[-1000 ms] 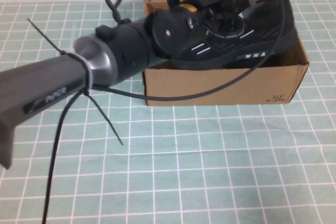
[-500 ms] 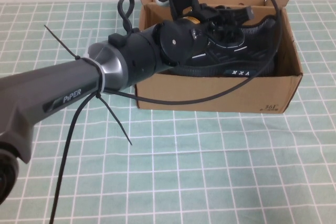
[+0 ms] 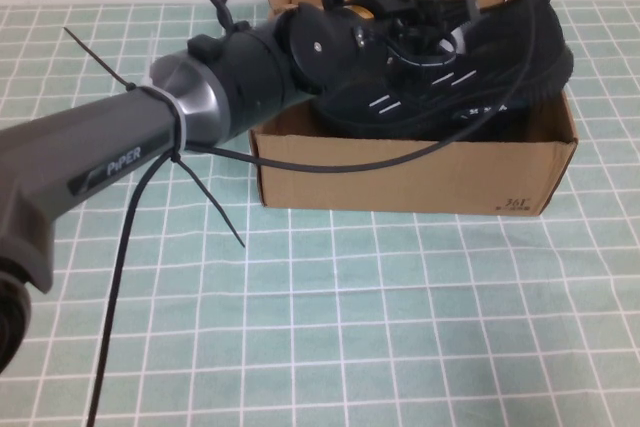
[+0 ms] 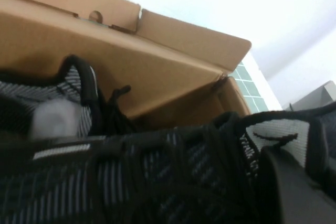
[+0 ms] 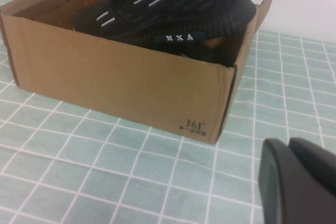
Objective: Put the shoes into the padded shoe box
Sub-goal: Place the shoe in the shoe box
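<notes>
I need to release the black knit shoe with my left gripper in the box between the second shoe and the box's front side (image 3: 442, 117).
The brown cardboard shoe box (image 3: 400, 172) stands at the back of the mat, open side up. My left gripper (image 3: 425, 32) reaches into it from the left and is shut on a black knit shoe (image 3: 490, 72) at the laces. The shoe is tilted, with one end raised over the box's right rim. In the left wrist view this shoe (image 4: 157, 182) fills the foreground, and a second shoe (image 4: 79, 85) with white paper stuffing lies deeper in the box (image 4: 173, 72). In the right wrist view the shoe (image 5: 173, 9) sits in the box (image 5: 115, 82). My right gripper (image 5: 302, 182) is shut, low over the mat in front of the box.
A green grid mat (image 3: 400, 327) covers the table, and a white wall stands behind the box. The left arm (image 3: 170, 132) crosses the mat's left half with zip ties sticking out. A black cable (image 3: 350, 162) loops across the box front. The box flaps (image 4: 189, 38) stand up.
The held shoe sat lower in the box half a second ago; now its right end is lifted over the box's right rim. The left arm has shifted slightly up and left. The box slid slightly left a second ago.
</notes>
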{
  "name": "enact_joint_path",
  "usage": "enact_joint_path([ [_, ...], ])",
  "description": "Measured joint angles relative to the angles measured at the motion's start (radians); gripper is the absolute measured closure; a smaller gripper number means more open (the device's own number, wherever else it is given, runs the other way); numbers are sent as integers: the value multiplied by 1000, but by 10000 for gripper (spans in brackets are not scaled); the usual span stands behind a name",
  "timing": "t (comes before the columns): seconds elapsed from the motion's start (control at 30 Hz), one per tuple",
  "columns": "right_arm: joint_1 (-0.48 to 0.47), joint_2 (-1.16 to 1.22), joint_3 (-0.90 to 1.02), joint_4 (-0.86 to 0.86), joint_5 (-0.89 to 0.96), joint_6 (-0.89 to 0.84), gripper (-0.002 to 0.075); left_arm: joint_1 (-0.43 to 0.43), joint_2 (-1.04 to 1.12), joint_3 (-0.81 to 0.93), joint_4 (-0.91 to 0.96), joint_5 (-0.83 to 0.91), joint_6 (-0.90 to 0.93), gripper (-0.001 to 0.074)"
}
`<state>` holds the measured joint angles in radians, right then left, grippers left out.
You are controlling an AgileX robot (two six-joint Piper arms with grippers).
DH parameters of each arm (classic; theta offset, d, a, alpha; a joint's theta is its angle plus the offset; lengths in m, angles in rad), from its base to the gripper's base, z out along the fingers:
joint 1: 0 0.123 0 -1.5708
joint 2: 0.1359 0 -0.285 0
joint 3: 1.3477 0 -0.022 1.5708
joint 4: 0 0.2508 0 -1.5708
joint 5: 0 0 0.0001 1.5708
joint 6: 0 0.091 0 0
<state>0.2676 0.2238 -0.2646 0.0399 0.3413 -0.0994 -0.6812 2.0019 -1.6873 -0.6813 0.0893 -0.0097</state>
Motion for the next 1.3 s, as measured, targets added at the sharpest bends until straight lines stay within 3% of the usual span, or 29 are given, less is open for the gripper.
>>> enact_joint_path([
  [1.3, 0, 0, 0, 0, 0, 0, 733, 10, 74, -7, 53, 220, -27, 710],
])
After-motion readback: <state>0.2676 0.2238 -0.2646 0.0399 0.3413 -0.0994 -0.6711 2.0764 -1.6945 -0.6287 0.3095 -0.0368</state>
